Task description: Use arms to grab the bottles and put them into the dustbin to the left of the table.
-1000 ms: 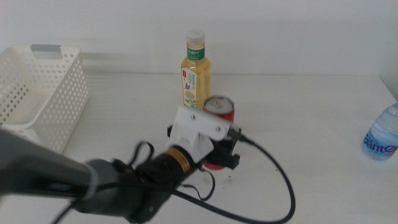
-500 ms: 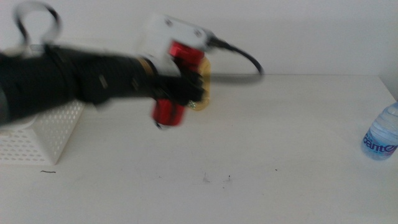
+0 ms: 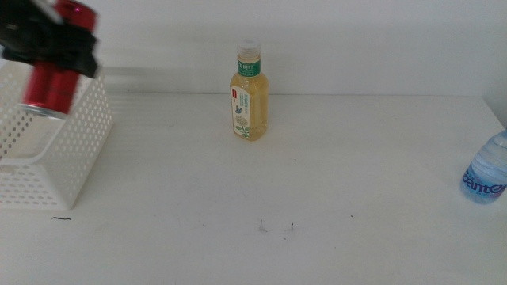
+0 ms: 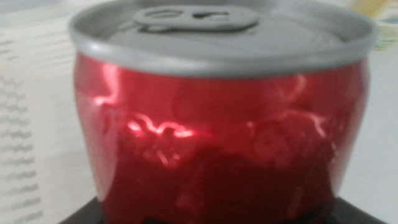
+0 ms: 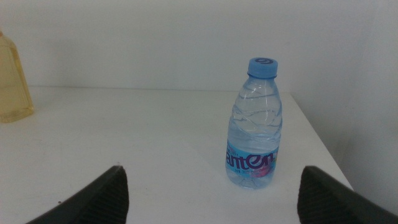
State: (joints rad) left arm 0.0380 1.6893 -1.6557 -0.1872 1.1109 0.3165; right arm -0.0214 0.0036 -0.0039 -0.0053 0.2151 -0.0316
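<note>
The red can will leave my left gripper on the white dustbin's bottom, just behind the dustbin's near perforated side (image 3: 43, 134).
My left gripper (image 3: 52, 47) is high at the far left of the middle view, shut on the slim red can (image 3: 46, 92), which hangs over the white basket (image 3: 76, 152). The can (image 4: 217, 130) fills the left wrist view, silver top showing. The yellow tea bottle (image 3: 249, 91) stands upright at the back middle of the table (image 3: 317, 182). The clear water bottle (image 3: 485, 171) with its blue cap stands at the right edge. In the right wrist view my right gripper (image 5: 213, 182) is open, a little short of the water bottle (image 5: 255, 127), holding nothing.
The basket sits at the table's left end, its perforated wall facing the tea bottle. Tiny dark specks (image 3: 276, 228) mark the tabletop near the front. The tea bottle's side (image 5: 12, 81) shows at the edge of the right wrist view.
My left arm lifted the red can from beside the tea bottle and swung it left to above the basket. The tea bottle and the water bottle have not moved.
</note>
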